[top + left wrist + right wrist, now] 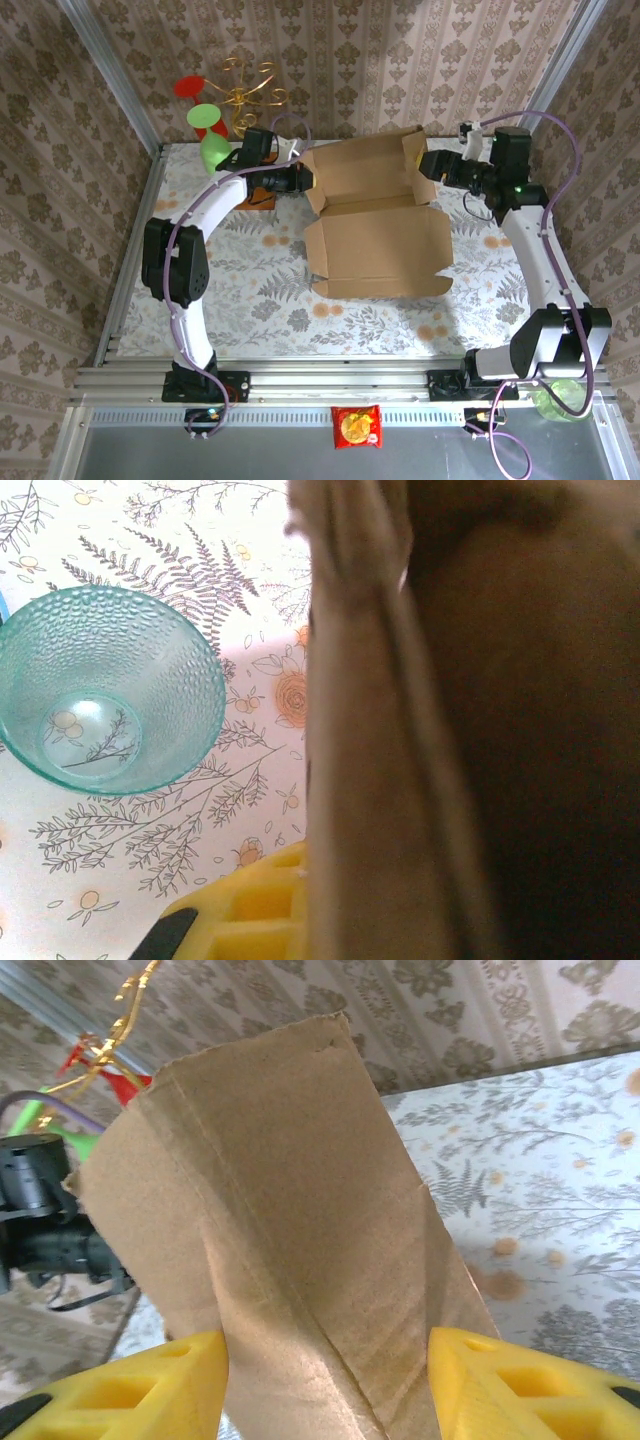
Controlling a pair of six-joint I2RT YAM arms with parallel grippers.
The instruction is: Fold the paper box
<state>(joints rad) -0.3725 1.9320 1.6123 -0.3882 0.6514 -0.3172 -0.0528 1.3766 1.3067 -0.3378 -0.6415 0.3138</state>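
Next, I back my right gripper off, since its spread fingers meet the back right side flap's broad side, then turn it downward and pinch that side flap's edge (431, 188) from above.
The paper box (375, 215), plain brown cardboard, lies opened in the middle of the table with its big front panel flat and its back part raised. My left gripper (305, 180) is at the box's left back wall. In the left wrist view that cardboard (450, 740) lies right against one yellow finger (250, 910) and hides the other; the gripper is shut on it. My right gripper (428, 165) is at the box's right back flap. There the creased flap (290, 1220) turns its broad side to the two yellow fingers (150, 1385), which are spread partway; the gripper (328, 1380) is part open.
A clear teal glass bowl (105, 700) sits on the floral cloth just left of the box. A wooden slab (262, 200), a green cup (213, 150) and a gold wire stand (250, 85) crowd the back left. A snack packet (355, 427) lies on the front shelf.
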